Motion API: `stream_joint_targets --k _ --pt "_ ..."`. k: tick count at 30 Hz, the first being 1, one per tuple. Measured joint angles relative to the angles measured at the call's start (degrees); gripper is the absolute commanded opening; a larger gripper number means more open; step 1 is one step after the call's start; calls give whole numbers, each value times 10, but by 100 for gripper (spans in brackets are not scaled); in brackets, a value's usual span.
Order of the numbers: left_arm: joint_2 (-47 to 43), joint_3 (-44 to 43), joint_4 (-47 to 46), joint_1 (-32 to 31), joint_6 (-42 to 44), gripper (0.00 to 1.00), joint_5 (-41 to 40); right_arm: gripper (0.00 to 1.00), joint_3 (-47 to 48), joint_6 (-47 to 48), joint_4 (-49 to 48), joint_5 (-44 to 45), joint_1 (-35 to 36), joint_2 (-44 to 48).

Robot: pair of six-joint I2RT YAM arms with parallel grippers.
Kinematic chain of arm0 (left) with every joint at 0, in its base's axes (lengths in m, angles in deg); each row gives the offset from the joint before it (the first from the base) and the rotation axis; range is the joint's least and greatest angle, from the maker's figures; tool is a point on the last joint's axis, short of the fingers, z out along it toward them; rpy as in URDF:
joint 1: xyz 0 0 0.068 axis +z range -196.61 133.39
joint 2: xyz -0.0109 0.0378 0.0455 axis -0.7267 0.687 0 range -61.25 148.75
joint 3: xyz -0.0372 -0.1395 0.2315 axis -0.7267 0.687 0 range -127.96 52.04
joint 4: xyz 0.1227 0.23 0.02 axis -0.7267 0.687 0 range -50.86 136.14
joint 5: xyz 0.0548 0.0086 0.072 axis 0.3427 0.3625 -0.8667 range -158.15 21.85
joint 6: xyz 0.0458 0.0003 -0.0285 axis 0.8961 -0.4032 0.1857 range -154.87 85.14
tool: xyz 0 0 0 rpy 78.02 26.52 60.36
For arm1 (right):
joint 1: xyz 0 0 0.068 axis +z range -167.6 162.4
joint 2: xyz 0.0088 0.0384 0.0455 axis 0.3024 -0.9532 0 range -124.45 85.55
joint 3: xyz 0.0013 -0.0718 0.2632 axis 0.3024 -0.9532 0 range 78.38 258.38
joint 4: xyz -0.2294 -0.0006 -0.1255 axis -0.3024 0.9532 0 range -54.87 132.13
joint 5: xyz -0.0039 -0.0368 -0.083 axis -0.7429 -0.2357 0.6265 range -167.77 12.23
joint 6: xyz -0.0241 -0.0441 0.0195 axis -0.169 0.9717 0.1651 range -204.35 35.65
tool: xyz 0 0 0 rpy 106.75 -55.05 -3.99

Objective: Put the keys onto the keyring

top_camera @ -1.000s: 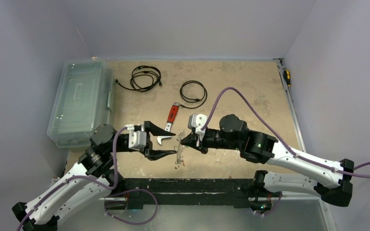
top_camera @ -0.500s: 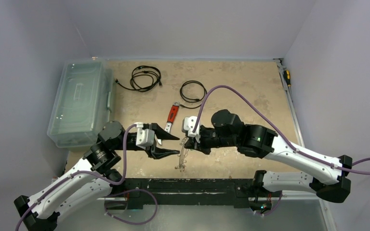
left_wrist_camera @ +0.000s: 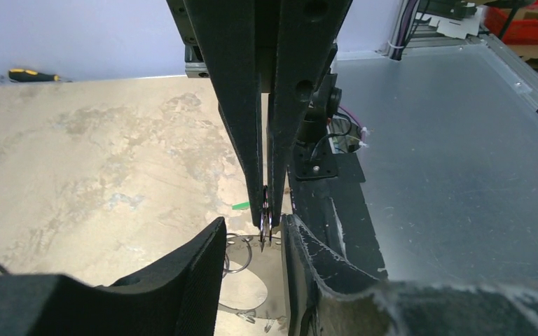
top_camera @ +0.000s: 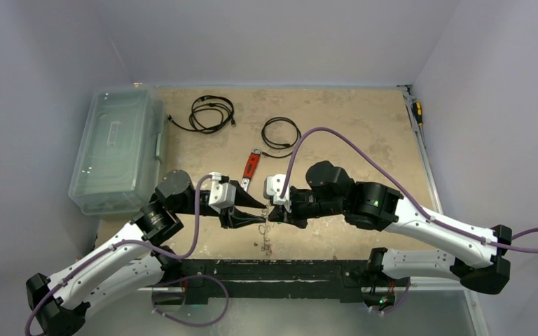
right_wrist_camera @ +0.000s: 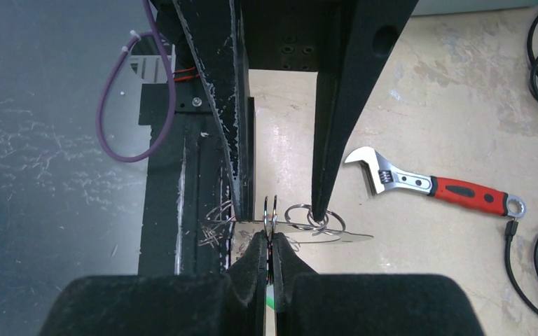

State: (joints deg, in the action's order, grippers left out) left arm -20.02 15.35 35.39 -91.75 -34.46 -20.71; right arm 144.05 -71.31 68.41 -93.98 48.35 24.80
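Note:
My left gripper will close on the protruding silver rings (right_wrist_camera: 270,210) before my right gripper opens for a new hold, because my right gripper has the rings pinned between its fingers.
My right gripper (top_camera: 273,212) (right_wrist_camera: 270,241) is shut on the rings of a green-headed key (right_wrist_camera: 270,297), which is seen only as a green sliver below the gripper's fingers. Two small silver rings (right_wrist_camera: 270,210) (left_wrist_camera: 265,225) stick out past its tips. My left gripper (top_camera: 259,212) (left_wrist_camera: 253,231) faces it tip to tip, open, with one finger on each side of those rings. Its far fingertip (right_wrist_camera: 319,199) rests at more small split rings (right_wrist_camera: 315,218). The flat metal keyring (top_camera: 266,240) (right_wrist_camera: 336,236) hangs below the two grippers, above the table. No red-headed key shows.
A red-handled adjustable wrench (top_camera: 250,168) (right_wrist_camera: 434,185) lies just beyond the grippers. Two black coiled cables (top_camera: 211,112) (top_camera: 281,134) lie further back. A clear plastic box (top_camera: 115,147) stands at the left. A screwdriver (top_camera: 417,112) lies by the right wall. The black base rail (top_camera: 273,269) runs below.
My left gripper has moved right up to the right gripper's tips and its jaws have narrowed. The right gripper shifted slightly toward the front and stayed shut; the keyring hangs beneath them.

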Motion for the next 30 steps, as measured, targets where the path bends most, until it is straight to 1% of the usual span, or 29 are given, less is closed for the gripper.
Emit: stream_joint_targets --k 6,8,19,22,23,25,30 --pt "10 0 -6 -1 -15 22 13 0 0 1 0 0 0 0" --pt "10 0 -10 -3 -18 20 15 0 0 1 0 0 0 0" --pt "16 0 -15 -8 -23 20 18 0 0 1 0 0 0 0" --pt "22 0 -14 -9 -23 15 18 0 0 1 0 0 0 0" --pt "24 0 -14 -10 -23 11 18 0 0 1 -1 0 0 0" --pt "26 0 -14 -11 -23 0 18 0 0 1 2 -2 0 0" --pt "27 0 -14 -12 -25 0 20 0 0 1 3 -2 0 0"
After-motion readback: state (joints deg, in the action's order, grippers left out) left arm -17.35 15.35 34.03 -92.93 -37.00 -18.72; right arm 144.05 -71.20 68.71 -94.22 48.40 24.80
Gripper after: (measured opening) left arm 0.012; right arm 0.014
